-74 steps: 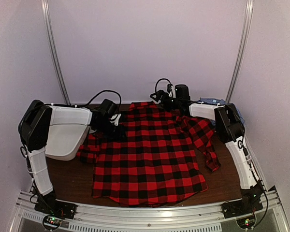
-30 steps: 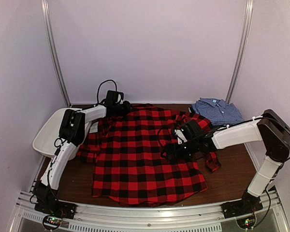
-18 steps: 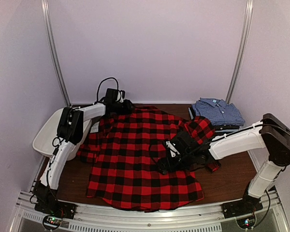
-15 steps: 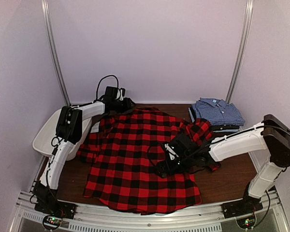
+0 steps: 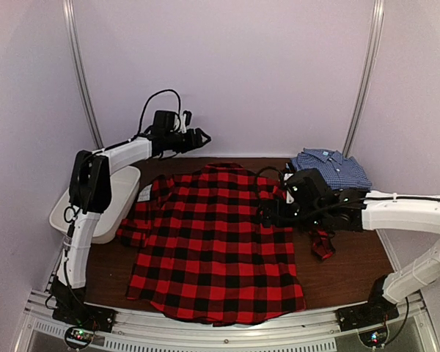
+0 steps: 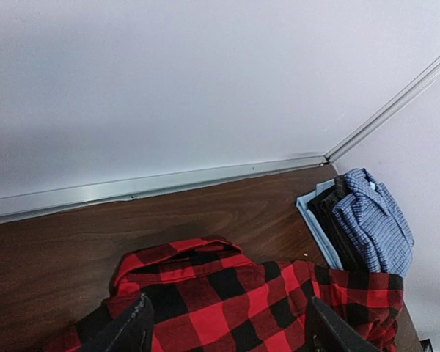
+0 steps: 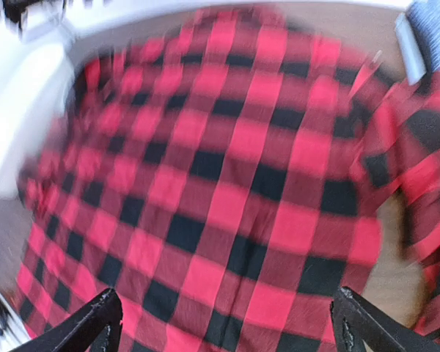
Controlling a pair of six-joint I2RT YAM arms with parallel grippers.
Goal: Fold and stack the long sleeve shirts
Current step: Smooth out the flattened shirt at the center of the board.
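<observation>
Next, my right gripper moves to the cuff (image 5: pixel 326 251) of the red-and-black plaid shirt's sleeve on the blue-and-white check shirt's side and closes there.
The red-and-black plaid shirt (image 5: pixel 216 242) lies spread flat on the brown table, collar (image 5: pixel 224 170) at the back. Its left sleeve (image 5: pixel 136 227) is bunched by the tub and its right sleeve (image 5: pixel 319 242) trails off to the right. The blue-and-white check shirt (image 5: pixel 330 166) sits folded at the back right. My left gripper (image 5: pixel 202 136) is open and empty, raised near the back wall above the collar (image 6: pixel 183 257). My right gripper (image 5: pixel 266 214) is open and empty, raised well above the plaid shirt's right side (image 7: pixel 235 205). That view is blurred.
A white plastic tub (image 5: pixel 103 198) stands at the left table edge, beside the bunched sleeve. The blue shirt (image 6: pixel 374 220) rests on other folded dark and light-blue cloth. The back wall and its metal rail (image 6: pixel 169 187) are close behind the collar.
My left gripper has left the shirt's upper left part and risen toward the back wall. My right gripper has drawn back rightward from the shirt's middle. The plaid shirt now lies flatter.
</observation>
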